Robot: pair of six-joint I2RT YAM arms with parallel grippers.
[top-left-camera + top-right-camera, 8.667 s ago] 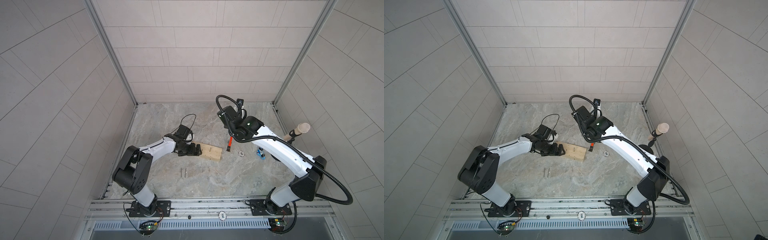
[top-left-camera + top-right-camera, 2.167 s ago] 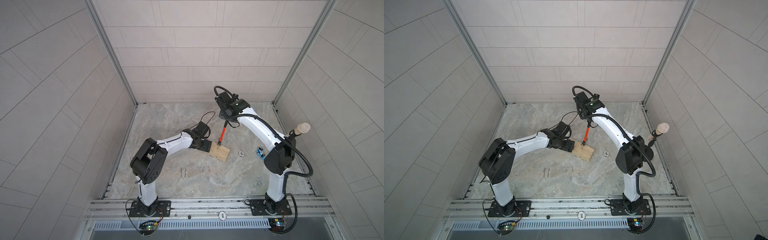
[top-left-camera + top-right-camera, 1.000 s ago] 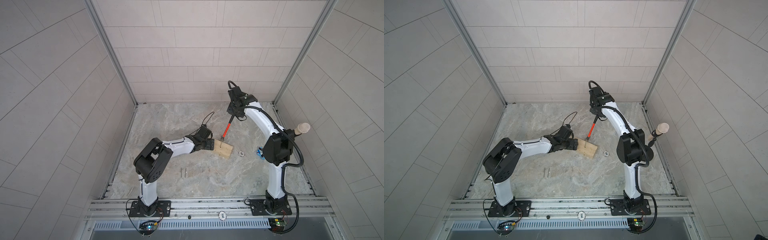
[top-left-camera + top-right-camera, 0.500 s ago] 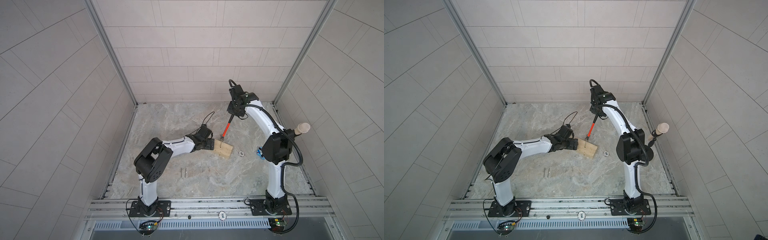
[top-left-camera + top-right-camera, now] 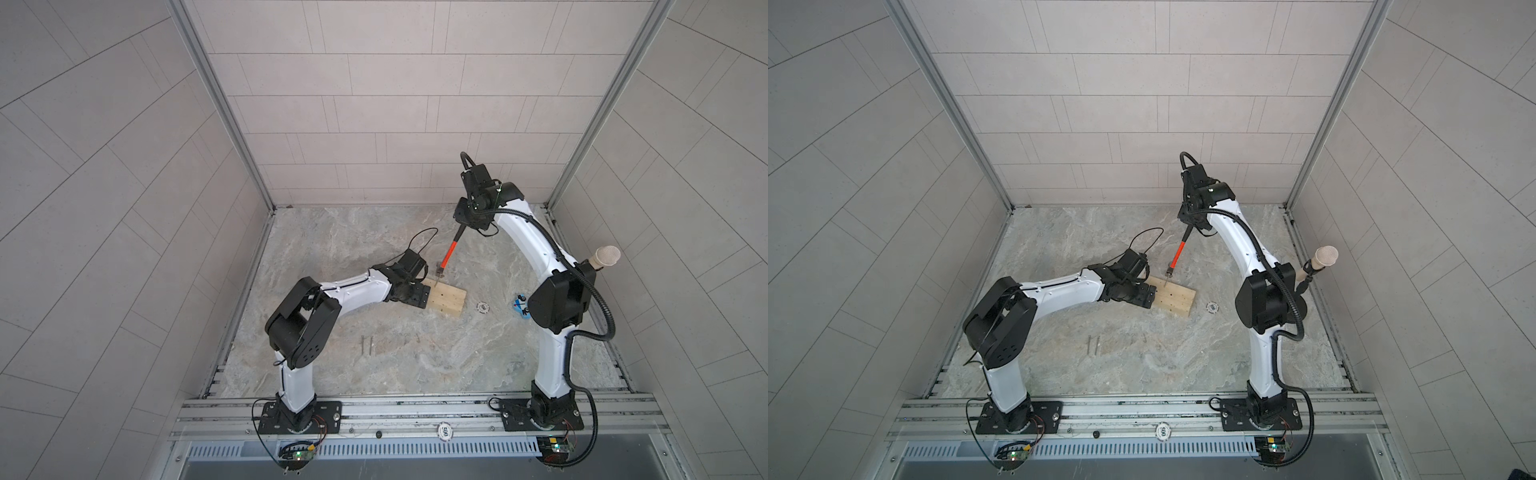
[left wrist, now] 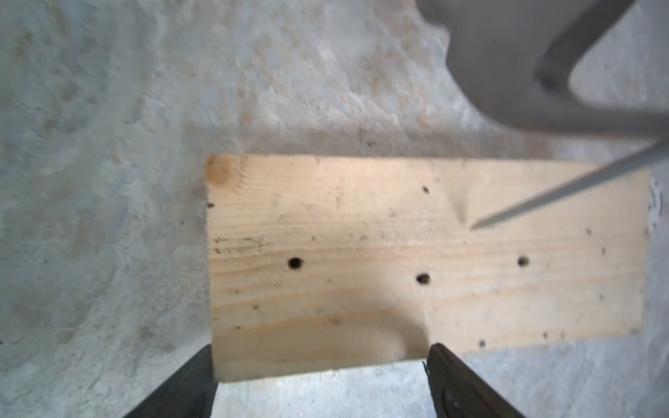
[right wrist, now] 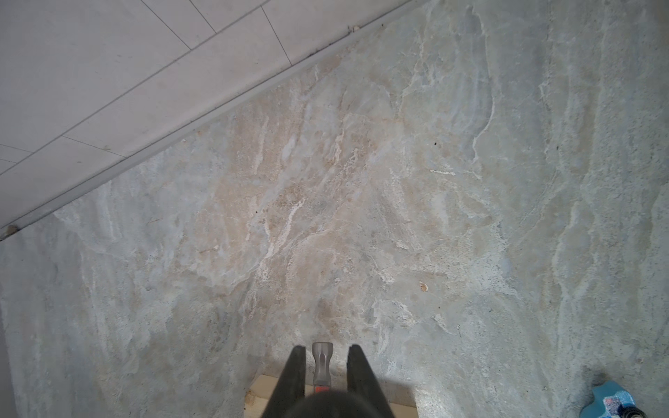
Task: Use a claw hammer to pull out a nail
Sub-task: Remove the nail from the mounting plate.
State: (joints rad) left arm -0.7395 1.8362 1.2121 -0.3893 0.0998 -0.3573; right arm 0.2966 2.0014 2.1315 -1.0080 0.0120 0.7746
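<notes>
The nail hanging from the hammer's claw is next for my left gripper, which should go to it and close on the nail's body (image 6: 592,180) just below the claw.
The claw hammer (image 5: 449,255) (image 5: 1178,253) slants down from my right gripper (image 5: 467,224) (image 5: 1192,226), which is shut on its black handle end. Its steel head (image 7: 322,362) shows between the fingers of the right gripper (image 7: 325,349). The nail (image 6: 564,188) (image 5: 438,281) hangs from the claw (image 6: 506,72), its tip at the top face of the wooden block (image 5: 446,300) (image 5: 1175,301) (image 6: 398,235). My left gripper (image 5: 415,296) (image 5: 1144,297) (image 6: 320,347) stands wide open against the block's near edge. One finger is beside the block's corner and the other is at mid-edge.
Two loose nails (image 5: 368,345) lie on the marble floor in front of the block. A small round disc (image 5: 482,306) and a blue object (image 5: 519,309) (image 7: 611,398) lie to the block's right. A beige microphone-like stick (image 5: 604,257) stands by the right wall.
Over the last second the hammer and left gripper have shifted a little. Since the oldest frames, the left gripper and block have shifted right, and the hammer's head has come from over the block's far part to just beyond its far edge.
</notes>
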